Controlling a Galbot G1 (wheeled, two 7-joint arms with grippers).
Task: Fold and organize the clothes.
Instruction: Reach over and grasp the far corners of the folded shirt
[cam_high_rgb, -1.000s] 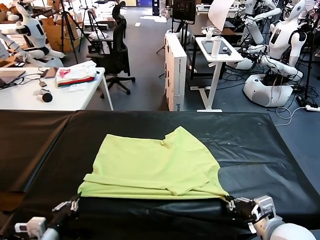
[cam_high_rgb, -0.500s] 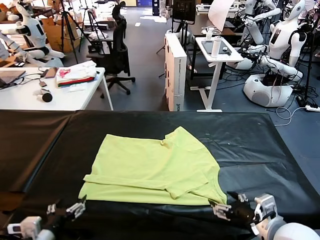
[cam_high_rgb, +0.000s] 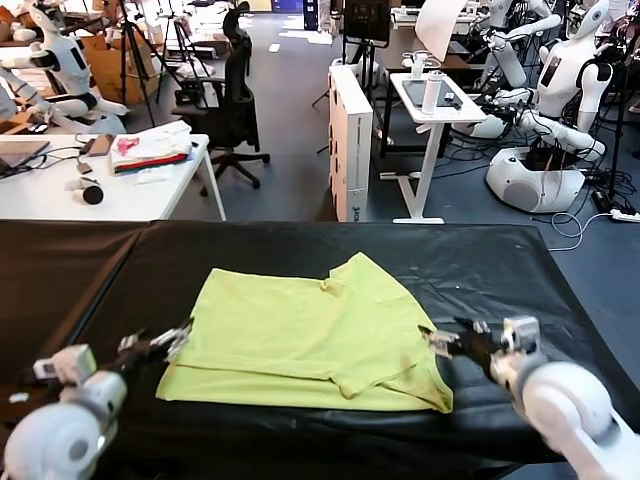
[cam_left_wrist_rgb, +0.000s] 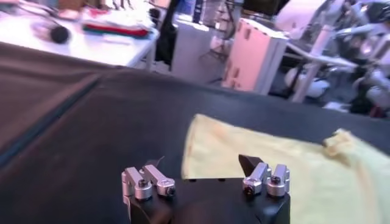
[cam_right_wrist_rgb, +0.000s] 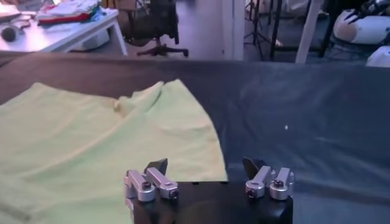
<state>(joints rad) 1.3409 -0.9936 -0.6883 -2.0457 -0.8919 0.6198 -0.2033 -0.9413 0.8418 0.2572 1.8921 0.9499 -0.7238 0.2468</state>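
Observation:
The lime yellow-green T-shirt has a far corner (cam_high_rgb: 214, 272) (cam_left_wrist_rgb: 198, 117), toward the white desk, and my left gripper should go there next and close.
The lime yellow-green T-shirt (cam_high_rgb: 315, 330) lies partly folded on the black table (cam_high_rgb: 500, 270), its near part doubled over in a band along the front. My left gripper (cam_high_rgb: 165, 343) hangs open at the shirt's left edge, holding nothing. In the left wrist view the open left gripper (cam_left_wrist_rgb: 201, 163) faces the T-shirt's edge (cam_left_wrist_rgb: 256, 158). My right gripper (cam_high_rgb: 445, 340) stands open just above the shirt's right edge, empty. The right wrist view shows the right gripper (cam_right_wrist_rgb: 205, 165) above the T-shirt's edge (cam_right_wrist_rgb: 91, 134), with the shirt's far sleeve further off.
Black cloth covers the whole table, with a seam on the left (cam_high_rgb: 100, 280). Behind it stand a white desk with a pile of red, white and pink fabric (cam_high_rgb: 150, 150), an office chair (cam_high_rgb: 230, 100), a white cabinet (cam_high_rgb: 350, 140) and other robots (cam_high_rgb: 560, 90).
Both grippers let go of the shirt's front corners, opened, and rose from the table's near edge to the shirt's left and right sides. The folded front band now lies flat.

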